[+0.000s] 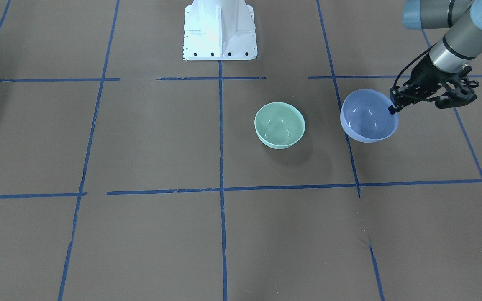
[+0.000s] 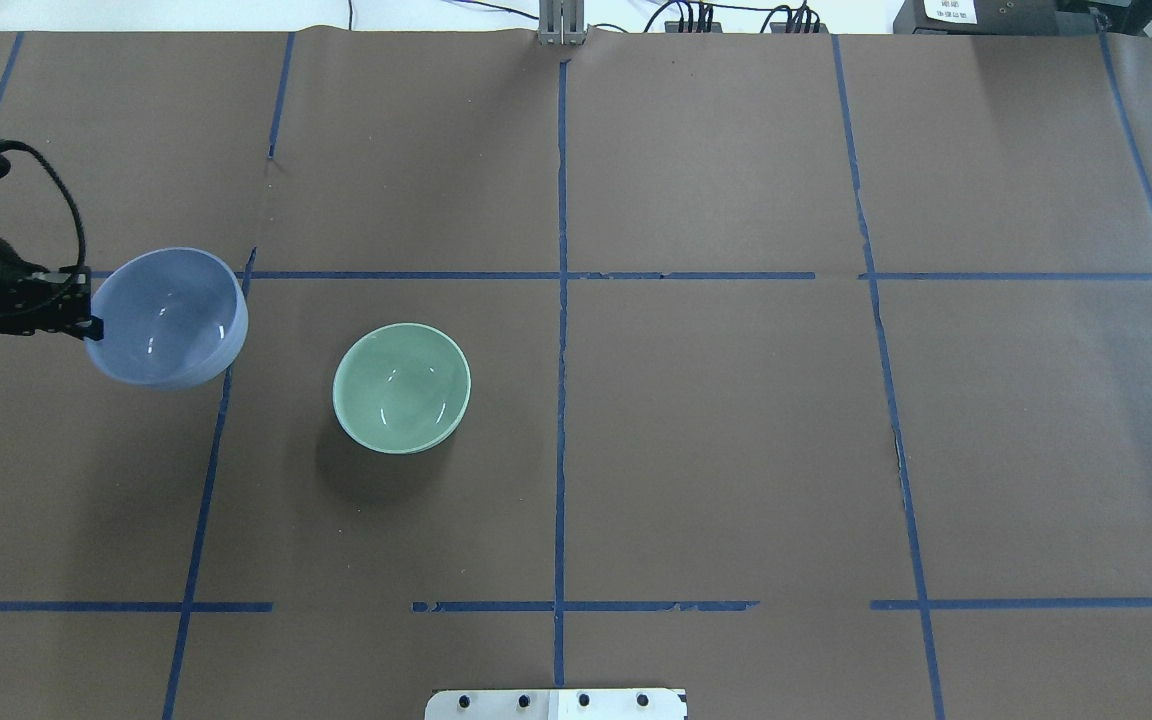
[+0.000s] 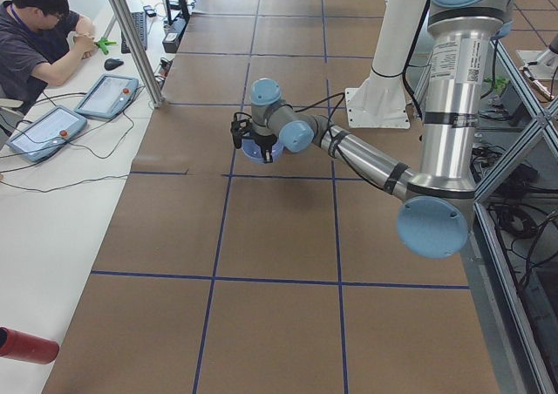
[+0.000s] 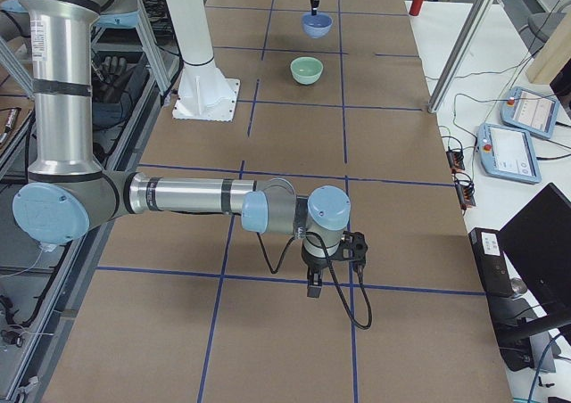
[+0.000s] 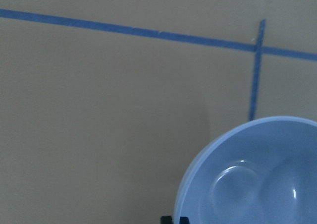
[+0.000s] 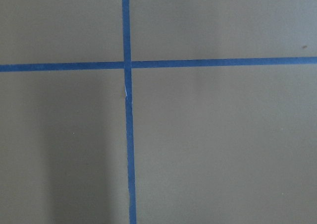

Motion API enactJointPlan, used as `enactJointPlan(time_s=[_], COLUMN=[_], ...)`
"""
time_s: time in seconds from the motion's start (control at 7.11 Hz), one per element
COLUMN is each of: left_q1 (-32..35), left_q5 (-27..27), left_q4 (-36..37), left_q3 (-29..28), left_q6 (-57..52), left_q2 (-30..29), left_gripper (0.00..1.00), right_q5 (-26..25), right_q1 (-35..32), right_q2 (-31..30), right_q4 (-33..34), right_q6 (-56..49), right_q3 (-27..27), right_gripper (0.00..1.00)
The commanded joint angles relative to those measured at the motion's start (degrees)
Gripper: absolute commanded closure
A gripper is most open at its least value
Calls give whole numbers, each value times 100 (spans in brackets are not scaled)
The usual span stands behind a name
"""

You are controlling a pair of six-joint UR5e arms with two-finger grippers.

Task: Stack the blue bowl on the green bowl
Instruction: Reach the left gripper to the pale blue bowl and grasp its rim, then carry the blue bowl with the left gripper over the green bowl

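The blue bowl will go down inside the empty green bowl (image 1: 280, 121) from my left gripper. The blue bowl still hangs tilted above the table.
The blue bowl (image 1: 368, 117) hangs slightly tilted above the brown table, held by its rim. My left gripper (image 1: 393, 109) is shut on that rim, on the side away from the green bowl. The same grip shows in the overhead view, gripper (image 2: 91, 325) on blue bowl (image 2: 168, 318). The left wrist view shows the bowl's inside (image 5: 257, 179). The green bowl (image 1: 279, 124) stands upright and empty on the table, about a bowl's width from the blue one (image 2: 402, 387). My right gripper (image 4: 314, 287) hangs low over the table far from both bowls; I cannot tell whether it is open.
The white robot base (image 1: 220, 33) stands behind the bowls. Blue tape lines (image 2: 561, 300) grid the table. An operator (image 3: 35, 28) with tablets (image 3: 105, 93) sits at a side bench, and a red cylinder (image 3: 26, 346) lies there.
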State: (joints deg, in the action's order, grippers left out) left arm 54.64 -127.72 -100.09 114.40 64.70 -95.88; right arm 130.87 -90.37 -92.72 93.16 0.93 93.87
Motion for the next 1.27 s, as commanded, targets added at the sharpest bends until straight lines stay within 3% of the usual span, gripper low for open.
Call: enactJointPlan(time_s=[0.0, 0.28, 0.56, 1.12], left_q1=[-723, -1304, -1622, -1956], left_q5=[308, 850, 1116, 1276], left_q4=[385, 595, 604, 569], left_q3=[64, 56, -23, -383], left_q6=[1364, 2053, 2371, 2530], left_q2=[-894, -1309, -1328, -1407], left_gripper=[100, 100, 100, 100], right_q5=[0, 0, 0, 0], right_q1=[2, -7, 2, -7], right_q2=[8, 0, 0, 0], right_q4=[0, 0, 0, 0], right_q6=[-5, -5, 4, 4], right_q3=[0, 0, 0, 0], right_gripper=[0, 0, 0, 0])
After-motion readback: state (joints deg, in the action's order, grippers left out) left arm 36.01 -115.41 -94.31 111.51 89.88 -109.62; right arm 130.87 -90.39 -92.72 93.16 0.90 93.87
